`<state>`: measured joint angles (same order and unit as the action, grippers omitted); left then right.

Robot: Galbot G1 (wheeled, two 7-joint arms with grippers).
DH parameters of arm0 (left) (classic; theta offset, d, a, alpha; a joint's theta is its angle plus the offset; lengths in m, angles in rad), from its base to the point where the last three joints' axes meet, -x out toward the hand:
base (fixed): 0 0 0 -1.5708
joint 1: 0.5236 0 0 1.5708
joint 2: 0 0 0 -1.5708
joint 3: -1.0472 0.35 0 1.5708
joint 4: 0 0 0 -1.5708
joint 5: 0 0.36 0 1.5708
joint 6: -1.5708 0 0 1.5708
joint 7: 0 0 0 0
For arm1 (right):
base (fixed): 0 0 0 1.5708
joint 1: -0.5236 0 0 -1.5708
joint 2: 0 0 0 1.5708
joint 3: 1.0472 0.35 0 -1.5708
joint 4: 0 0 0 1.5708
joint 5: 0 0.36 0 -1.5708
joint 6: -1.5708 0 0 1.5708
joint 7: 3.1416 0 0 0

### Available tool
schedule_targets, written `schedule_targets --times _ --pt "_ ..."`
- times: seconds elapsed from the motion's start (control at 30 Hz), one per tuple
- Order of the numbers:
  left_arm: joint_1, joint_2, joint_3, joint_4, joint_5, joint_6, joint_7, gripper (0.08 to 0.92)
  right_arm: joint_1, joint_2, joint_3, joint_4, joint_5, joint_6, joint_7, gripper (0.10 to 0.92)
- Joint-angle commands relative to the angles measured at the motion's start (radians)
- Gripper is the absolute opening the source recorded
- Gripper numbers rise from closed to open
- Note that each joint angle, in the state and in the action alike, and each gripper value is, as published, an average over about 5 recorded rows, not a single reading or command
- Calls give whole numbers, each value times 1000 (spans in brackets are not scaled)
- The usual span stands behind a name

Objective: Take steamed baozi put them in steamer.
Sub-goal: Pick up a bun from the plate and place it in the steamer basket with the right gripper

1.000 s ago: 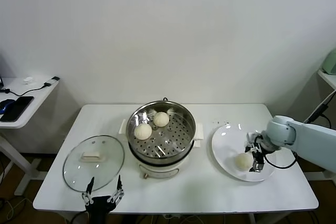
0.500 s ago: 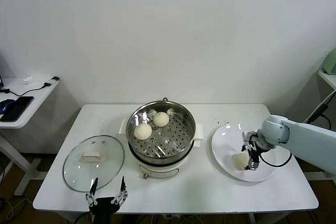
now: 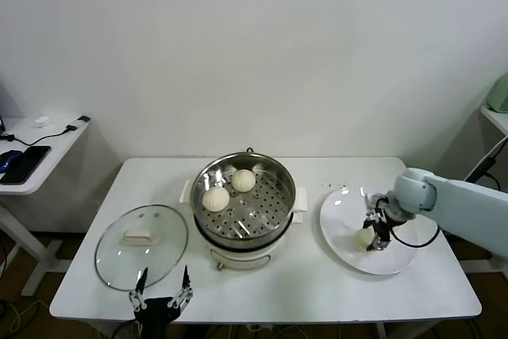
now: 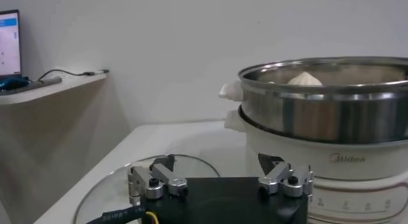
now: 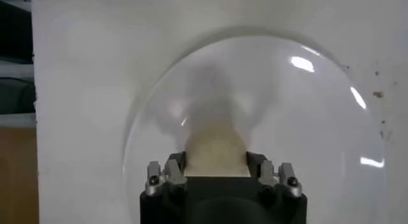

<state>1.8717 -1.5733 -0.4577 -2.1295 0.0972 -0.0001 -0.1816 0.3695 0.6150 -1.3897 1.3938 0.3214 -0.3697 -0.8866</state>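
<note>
Next, I open my right gripper to release the baozi on the steamer tray's bare front part (image 3: pixel 235 224), before the two baozi that are there.
Two steamed baozi (image 3: pixel 216 198) (image 3: pixel 244 180) lie on the perforated tray of the steel steamer (image 3: pixel 279 213) at the table's middle. A third baozi (image 3: pixel 364 236) sits on the white plate (image 3: pixel 349 258) to the right. My right gripper (image 3: pixel 371 235) is down on the plate and shut on that bun. In the right wrist view the baozi (image 5: pixel 215 149) fills the gap between the fingers of my right gripper (image 5: pixel 215 166). My left gripper (image 3: pixel 163 294) hangs open at the table's front edge, holding nothing. The left wrist view shows my left gripper (image 4: pixel 220 175) facing the steamer (image 4: pixel 325 113).
A round glass lid (image 3: pixel 141 245) with a white handle lies flat, left of the steamer. A side table with a phone (image 3: pixel 24 163) and cables stands at far left. The plate (image 5: pixel 312 110) lies near the table's right end.
My right gripper has closed from open onto the baozi on the plate, shifting slightly left and back with it. My left gripper moved slightly.
</note>
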Motion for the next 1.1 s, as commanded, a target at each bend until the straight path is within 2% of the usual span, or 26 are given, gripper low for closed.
schedule_targets --times 0.03,0.27,0.53,0.77,1.1 --pt "6 28 -13 -11 -28 -6 2 823 610 140 -348 83 137 102 -71 636" --pt "-8 23 1 -3 -22 6 6 823 823 377 -324 18 176 384 -139 636" --pt "-17 13 14 9 -14 12 7 823 689 546 -206 139 66 637 -121 642" --pt "-22 11 5 19 -15 16 6 823 487 620 -183 157 -97 781 -61 636" --pt "-29 10 2 28 -19 17 6 823 294 721 -167 -35 -181 872 -24 636"
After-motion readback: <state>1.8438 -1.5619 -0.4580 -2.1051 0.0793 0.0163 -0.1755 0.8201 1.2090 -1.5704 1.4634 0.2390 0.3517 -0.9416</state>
